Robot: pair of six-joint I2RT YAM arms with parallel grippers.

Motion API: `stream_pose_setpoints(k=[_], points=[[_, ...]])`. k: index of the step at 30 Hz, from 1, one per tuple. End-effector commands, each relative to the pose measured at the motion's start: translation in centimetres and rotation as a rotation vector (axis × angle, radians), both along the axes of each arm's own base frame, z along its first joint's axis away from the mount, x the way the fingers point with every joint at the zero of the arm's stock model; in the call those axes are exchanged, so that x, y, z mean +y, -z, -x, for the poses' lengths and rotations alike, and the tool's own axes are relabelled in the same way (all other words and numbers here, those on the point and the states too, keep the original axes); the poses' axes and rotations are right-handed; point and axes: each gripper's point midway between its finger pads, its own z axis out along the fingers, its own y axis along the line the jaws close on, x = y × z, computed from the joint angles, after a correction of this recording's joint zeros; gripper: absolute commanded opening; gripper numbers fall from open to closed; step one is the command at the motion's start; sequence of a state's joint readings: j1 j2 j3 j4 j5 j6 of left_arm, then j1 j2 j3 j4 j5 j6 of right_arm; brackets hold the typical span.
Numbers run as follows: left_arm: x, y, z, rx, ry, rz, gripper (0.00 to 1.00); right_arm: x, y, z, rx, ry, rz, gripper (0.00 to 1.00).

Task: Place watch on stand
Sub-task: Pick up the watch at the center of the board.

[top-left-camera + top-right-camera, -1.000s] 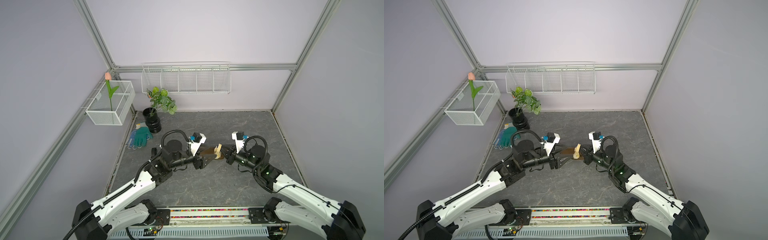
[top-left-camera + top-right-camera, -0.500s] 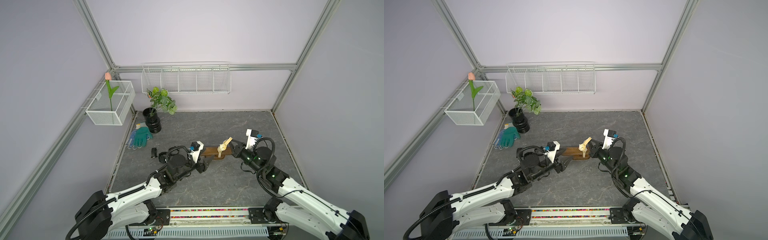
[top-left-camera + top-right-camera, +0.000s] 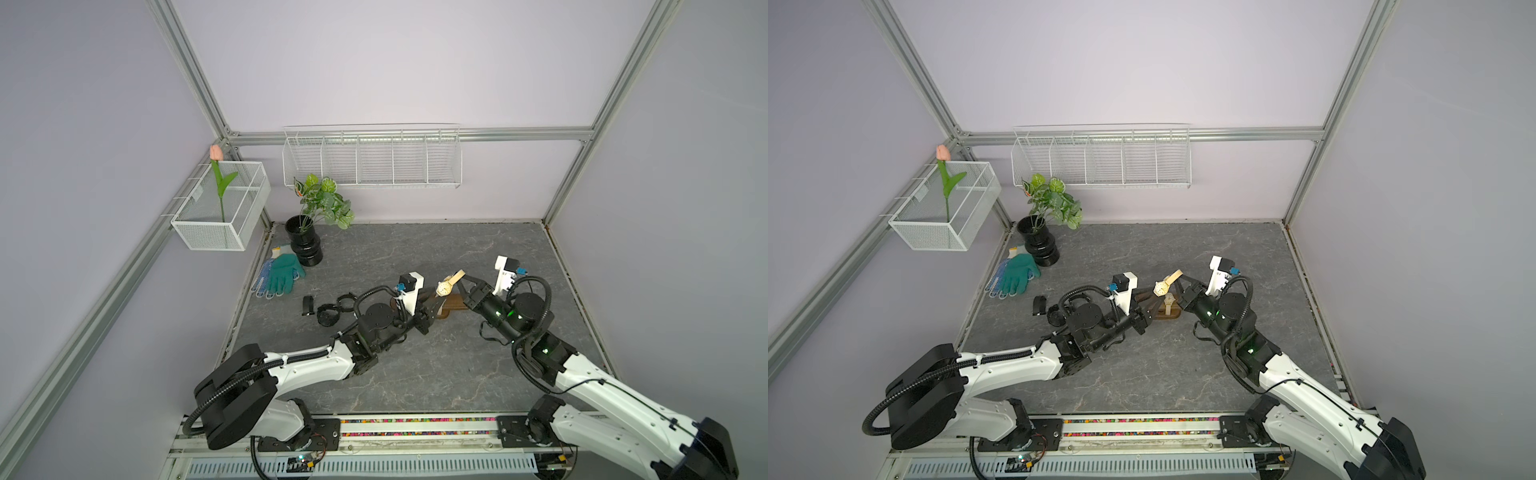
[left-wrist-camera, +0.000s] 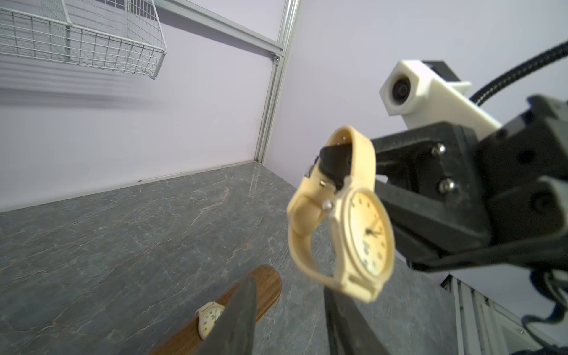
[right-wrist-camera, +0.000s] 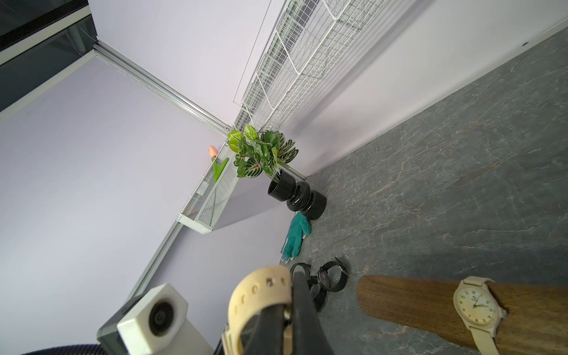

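Note:
The strap loop is filled by my right gripper's finger where the stand must go, so my left gripper should hold the watch while my right gripper takes its dial (image 4: 369, 232).
A cream watch (image 3: 445, 286) (image 4: 365, 233) hangs in the air just above the stand, with my right gripper (image 3: 462, 279) (image 5: 287, 295) shut on its strap (image 5: 261, 292). The stand (image 3: 455, 305) (image 3: 1170, 314) (image 5: 415, 298) is a brown wooden bar on the grey floor, and it carries another cream watch (image 3: 1168, 300) (image 4: 209, 316) (image 5: 475, 304). My left gripper (image 3: 435, 306) (image 4: 287, 287) is in the air above the stand, right beside the hanging watch. Its jaws stand partly open with nothing between them.
Black watches (image 3: 332, 311) (image 5: 325, 278) and a small black piece (image 3: 308, 305) lie left of the left arm. Green gloves (image 3: 282, 274) and a black ribbed vase (image 3: 305, 245) with a plant stand at the back left. Wire baskets (image 3: 372, 160) hang on the walls.
The right gripper has carried the cream watch up and to the right. The left arm has dropped lower and its jaws have narrowed.

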State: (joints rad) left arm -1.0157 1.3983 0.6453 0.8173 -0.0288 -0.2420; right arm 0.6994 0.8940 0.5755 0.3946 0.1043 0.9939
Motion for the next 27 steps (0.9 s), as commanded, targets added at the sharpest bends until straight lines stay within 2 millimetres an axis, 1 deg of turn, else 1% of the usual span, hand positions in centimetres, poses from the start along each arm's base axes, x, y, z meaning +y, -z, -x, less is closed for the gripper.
stream_pose_setpoints(k=[1, 6, 13, 18, 22, 24, 25, 27], points=[[-0.8, -2.6, -0.1, -0.002, 0.023, 0.101, 0.32, 0.1, -0.3, 0.4, 0.008, -0.012, -0.073, 0.07], [-1.5, -3.2, 0.2, 0.032, 0.057, 0.097, 0.15, -0.1, 0.8, 0.4, 0.023, 0.004, -0.06, 0.07], [-1.2, -3.3, -0.3, 0.072, 0.027, 0.099, 0.01, -0.1, 1.6, 0.5, 0.031, 0.012, -0.039, 0.07], [-0.6, -3.4, -0.7, 0.137, -0.012, 0.122, 0.0, -1.2, 2.9, 0.4, 0.029, 0.078, 0.021, 0.07], [0.0, -3.2, -1.1, 0.155, -0.045, 0.123, 0.0, -1.3, 2.8, 0.4, -0.003, 0.09, 0.061, 0.07], [0.4, -3.2, -1.2, 0.152, -0.067, 0.122, 0.0, -1.4, 2.7, 0.5, -0.033, 0.09, 0.102, 0.13], [0.6, -3.3, -1.2, 0.148, -0.074, 0.116, 0.0, -1.5, 2.8, 0.6, -0.044, 0.092, 0.117, 0.18], [0.9, -3.4, -1.4, 0.148, -0.094, 0.099, 0.0, -1.6, 2.9, 0.9, -0.078, 0.082, 0.156, 0.3]])
